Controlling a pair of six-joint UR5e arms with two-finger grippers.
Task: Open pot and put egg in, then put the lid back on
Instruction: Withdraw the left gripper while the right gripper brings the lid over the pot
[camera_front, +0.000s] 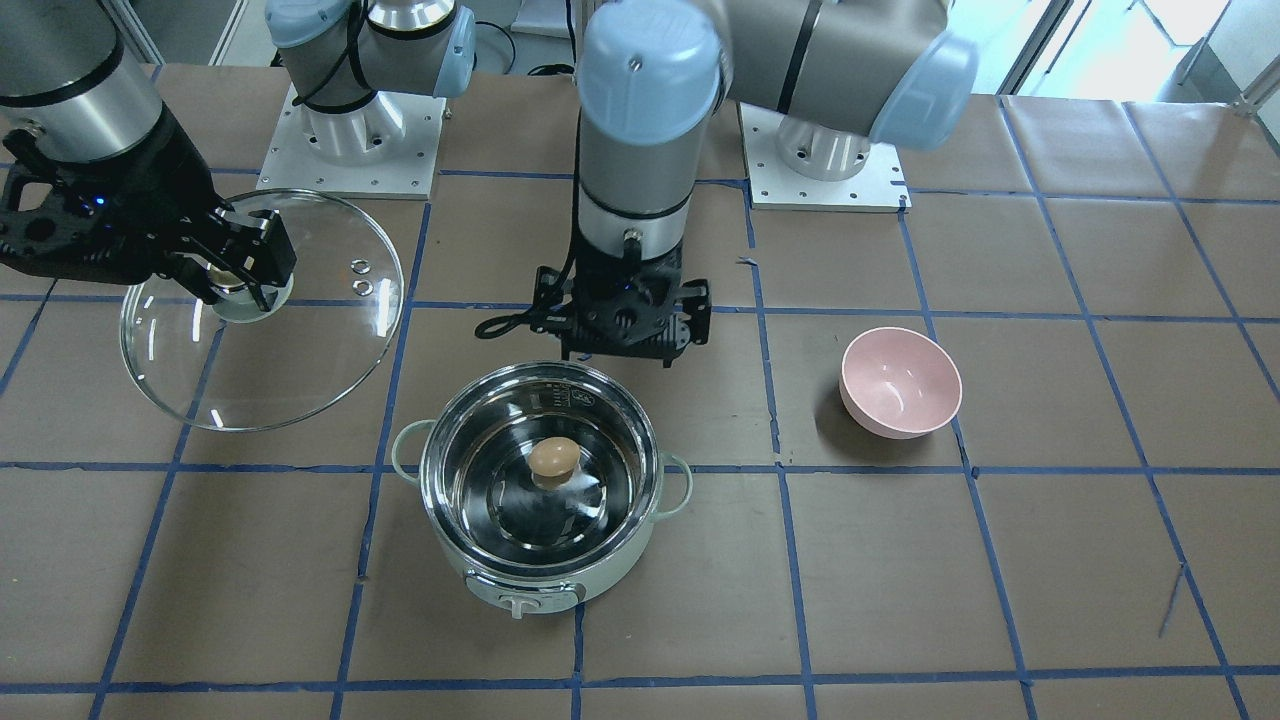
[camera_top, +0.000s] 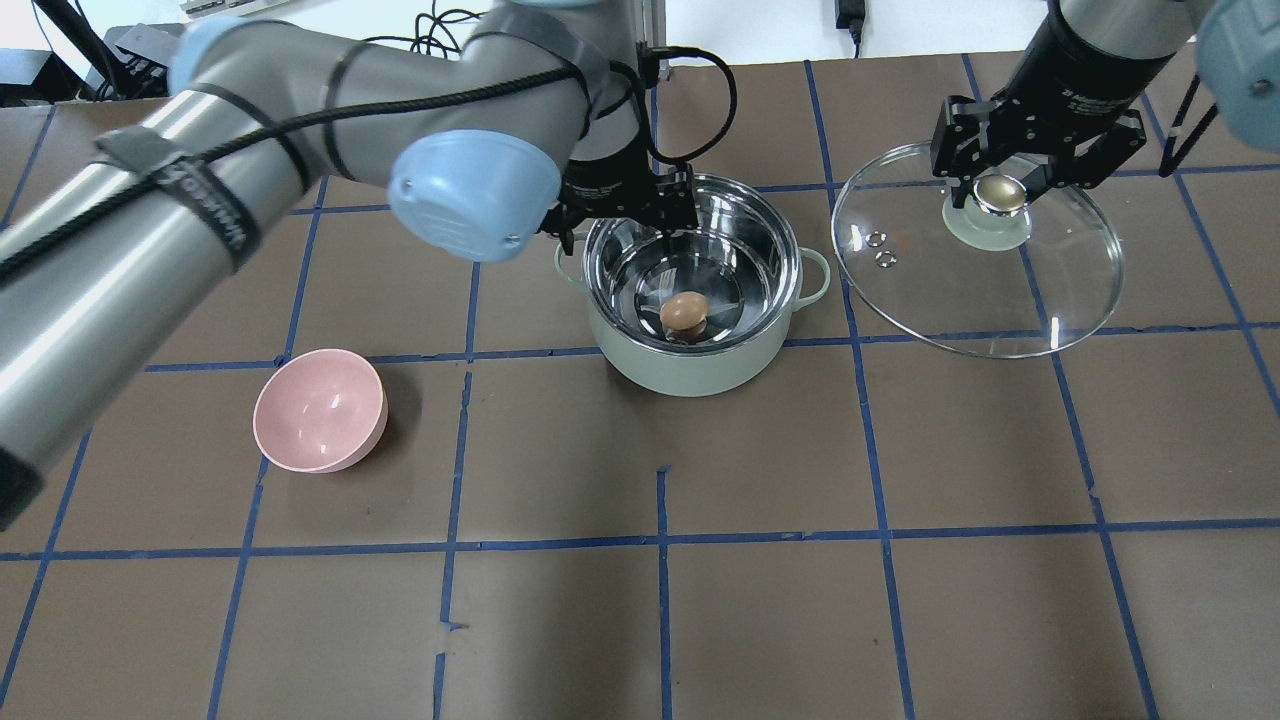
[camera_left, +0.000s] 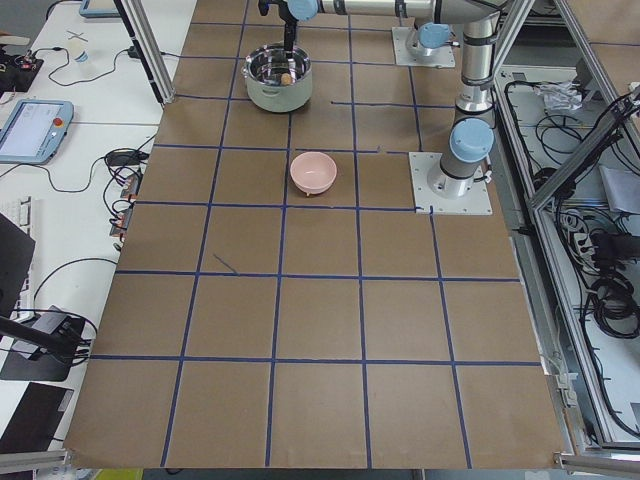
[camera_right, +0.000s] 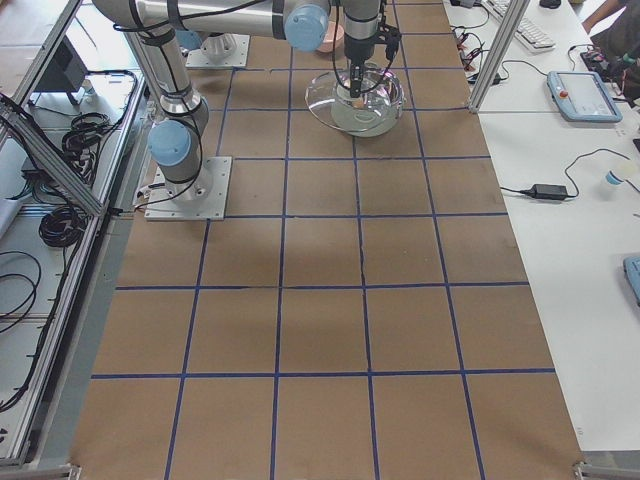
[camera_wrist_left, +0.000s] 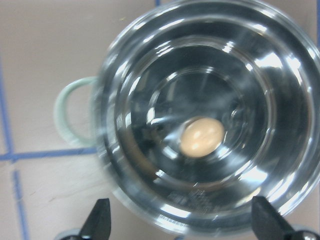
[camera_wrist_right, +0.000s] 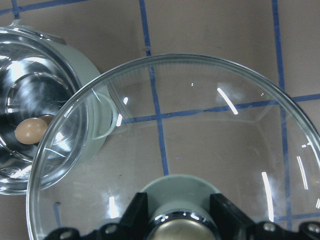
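Observation:
My right gripper is to release the glass lid on the mint-green pot's steel rim (camera_front: 542, 470) (camera_wrist_right: 5, 111), so that it covers the tan egg. The lid is held tilted beside the pot now.
The mint-green pot (camera_front: 520, 590) stands open at the table's middle, also in the overhead view (camera_top: 690, 372). The tan egg (camera_front: 553, 457) lies on its steel bottom, also in the overhead view (camera_top: 684, 311) and the left wrist view (camera_wrist_left: 201, 136). My left gripper (camera_front: 635, 340) is open and empty above the pot's robot-side rim, its fingertips (camera_wrist_left: 100, 220) wide apart. My right gripper (camera_top: 1000, 195) is shut on the beige-gold knob of the glass lid (camera_top: 1000, 300). It holds the lid tilted beside the pot, partly overlapping the pot in the right wrist view (camera_wrist_right: 200, 125).
A pink bowl (camera_front: 900, 380) sits empty on the table on my left side, also in the overhead view (camera_top: 320, 410). Brown paper with blue tape lines covers the table. The arm bases stand at the robot-side edge.

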